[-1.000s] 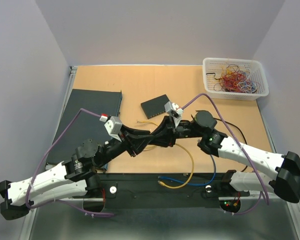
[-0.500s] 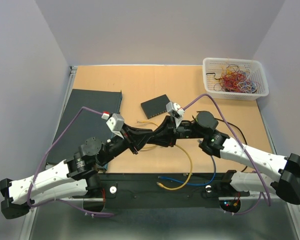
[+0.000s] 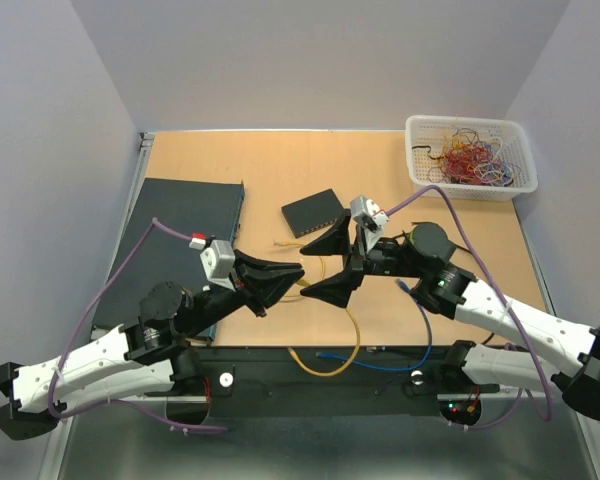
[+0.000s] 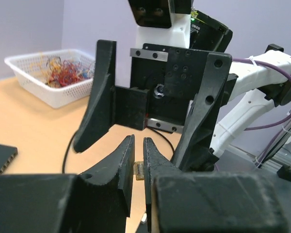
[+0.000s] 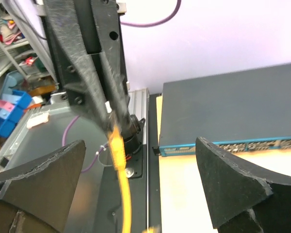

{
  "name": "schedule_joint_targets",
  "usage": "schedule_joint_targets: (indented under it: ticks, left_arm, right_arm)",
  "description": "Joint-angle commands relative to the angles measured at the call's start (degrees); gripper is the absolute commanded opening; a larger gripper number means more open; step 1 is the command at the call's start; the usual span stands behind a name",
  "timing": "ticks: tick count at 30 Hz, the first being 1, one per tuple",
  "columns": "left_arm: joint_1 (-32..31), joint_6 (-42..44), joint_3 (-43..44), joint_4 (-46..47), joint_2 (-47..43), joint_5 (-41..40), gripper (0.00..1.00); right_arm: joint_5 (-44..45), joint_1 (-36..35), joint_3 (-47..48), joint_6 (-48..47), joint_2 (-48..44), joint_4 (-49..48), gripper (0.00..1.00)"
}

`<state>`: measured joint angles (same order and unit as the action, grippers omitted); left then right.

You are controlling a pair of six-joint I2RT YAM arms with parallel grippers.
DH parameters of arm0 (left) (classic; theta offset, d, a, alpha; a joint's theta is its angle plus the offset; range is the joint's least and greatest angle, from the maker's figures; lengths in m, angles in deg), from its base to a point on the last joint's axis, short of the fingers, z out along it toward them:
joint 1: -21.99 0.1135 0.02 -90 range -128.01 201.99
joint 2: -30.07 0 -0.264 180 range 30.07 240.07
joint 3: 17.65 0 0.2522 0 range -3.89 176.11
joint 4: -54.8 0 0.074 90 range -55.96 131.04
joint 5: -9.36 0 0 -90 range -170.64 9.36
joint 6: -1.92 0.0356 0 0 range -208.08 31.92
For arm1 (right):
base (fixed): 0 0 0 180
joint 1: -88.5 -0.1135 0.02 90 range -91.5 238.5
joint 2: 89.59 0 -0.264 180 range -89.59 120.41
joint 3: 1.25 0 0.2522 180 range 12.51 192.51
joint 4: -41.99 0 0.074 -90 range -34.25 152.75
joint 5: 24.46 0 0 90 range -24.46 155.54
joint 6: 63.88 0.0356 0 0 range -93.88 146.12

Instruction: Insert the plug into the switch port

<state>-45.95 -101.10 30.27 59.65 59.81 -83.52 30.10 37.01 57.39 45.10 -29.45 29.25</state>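
Note:
The left gripper's fingers cover the clear plug that must go into the switch port, so the robot's right gripper needs to take the yellow cable (image 5: 124,187) behind the plug.
The yellow cable (image 3: 352,330) ends in a clear plug (image 4: 139,171), and my left gripper (image 3: 296,272) is shut on that plug above the middle of the table. In the right wrist view the plug (image 5: 115,143) hangs from the left gripper's fingers (image 5: 94,73), with the cable trailing down. My right gripper (image 3: 306,265) faces it, wide open, one finger (image 4: 103,92) on either side of the left fingertips and nothing in its grasp. The switch (image 3: 185,232) is the large dark box at the left. Its blue port strip (image 5: 242,144) shows in the right wrist view.
A small black box (image 3: 313,212) lies just beyond the two grippers. A white basket (image 3: 470,158) of coloured wires stands at the back right. A blue cable (image 3: 380,360) lies on the dark rail at the near edge, and the yellow cable's other end (image 3: 296,355) hangs in the air above it.
My right gripper has opened and let go of the cable end. The left gripper closed on the plug and drew back a little to the left. The cable's slack swung to the left.

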Motion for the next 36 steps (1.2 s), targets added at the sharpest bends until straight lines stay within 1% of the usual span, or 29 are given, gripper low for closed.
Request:
schedule_joint_targets:
  ticks: [1,3,6,10,12,14,16,18,19,20,21,23,24,26,27,28,29,30,31,32,33,35,36]
  left_arm:
    - [-0.2,8.2,3.6,4.9,-1.6,6.0,0.0]
    - [-0.2,9.6,4.5,5.0,-2.3,9.0,0.0]
    - [-0.3,11.5,5.3,5.8,-3.1,11.6,0.0]
    - [-0.3,12.3,6.1,6.2,-2.9,11.9,0.0]
    - [-0.2,12.1,6.3,6.3,-2.1,12.3,0.0]
    - [-0.3,12.0,6.4,6.8,-1.5,12.5,0.0]
    - [-0.2,11.8,6.1,7.3,-0.9,13.0,0.0]
    - [-0.2,11.8,6.0,7.7,-0.6,13.1,0.0]
    - [-0.3,12.0,5.8,7.8,-0.5,13.1,0.0]
    - [-0.3,12.1,5.7,7.9,-0.3,13.0,0.0]
    - [-0.3,12.2,5.6,8.0,-0.2,12.7,0.0]
    - [-0.2,12.6,5.0,8.2,-0.2,12.3,0.0]
    - [-0.2,12.8,4.9,8.3,-0.2,11.5,0.0]
    - [-0.2,12.2,4.3,8.4,-0.2,9.9,0.0]
    - [-0.2,11.4,4.3,8.3,-0.4,5.7,0.04]
    - [-0.2,10.3,4.7,7.3,-0.4,3.3,0.17]
    - [-0.2,8.3,5.3,6.1,-0.4,-2.5,0.45]
    - [-0.2,7.4,6.0,4.8,-0.3,-4.9,0.6]
    - [-0.3,6.1,6.8,3.2,-0.3,-7.5,0.69]
    - [-0.2,4.9,8.5,0.1,-0.2,-10.0,0.81]
    - [-0.2,2.2,9.4,-1.7,0.1,-15.2,0.85]
    - [-0.2,0.2,12.0,-6.0,0.2,-19.0,0.87]
    - [-0.2,-1.1,12.8,-7.2,0.3,-20.4,0.87]
  right_arm:
    - [2.0,0.2,3.0,-3.3,-5.7,4.8,1.0]
    - [0.7,0.4,2.9,-3.3,-7.0,5.8,1.0]
    - [-1.6,0.4,2.9,-2.0,-6.4,5.8,1.0]
    - [-4.1,0.4,3.9,0.3,-3.5,4.6,0.99]
    - [-5.7,0.4,3.6,1.7,-2.7,1.7,0.98]
    - [-6.4,0.4,3.6,3.0,-1.3,0.0,0.96]
    - [-6.4,0.4,3.5,4.0,-0.6,-1.9,0.88]
    - [-6.8,0.4,3.5,4.9,0.6,-4.1,0.79]
    - [-6.8,0.4,3.3,5.6,0.9,-4.8,0.66]
    - [-6.9,0.4,3.0,6.0,1.0,-6.5,0.58]
    - [-6.9,0.4,2.8,6.4,1.0,-7.6,0.36]
    - [-7.1,0.4,2.0,7.4,1.0,-10.0,0.08]
    - [-6.9,0.4,1.7,7.5,0.9,-10.3,0.0]
    - [-5.5,0.4,0.2,6.9,0.3,-10.7,0.0]
    - [-1.9,0.4,-0.5,6.6,-0.4,-10.7,0.01]
    - [0.4,0.4,-1.2,6.0,-1.5,-10.6,0.01]
    - [4.9,0.4,-2.5,5.0,-2.3,-8.7,0.0]
    - [7.6,0.4,-3.0,2.8,-3.8,-7.0,0.0]
    - [10.1,0.4,-3.7,2.8,-3.8,-5.5,0.0]
    - [12.6,0.4,-4.2,1.2,-5.2,-3.1,0.0]
    - [17.0,0.4,-5.1,0.4,-5.8,-1.9,0.01]
    - [21.5,0.3,-5.6,-1.3,-7.1,0.8,0.01]
    - [26.3,0.3,-5.9,-1.8,-7.5,1.6,0.01]
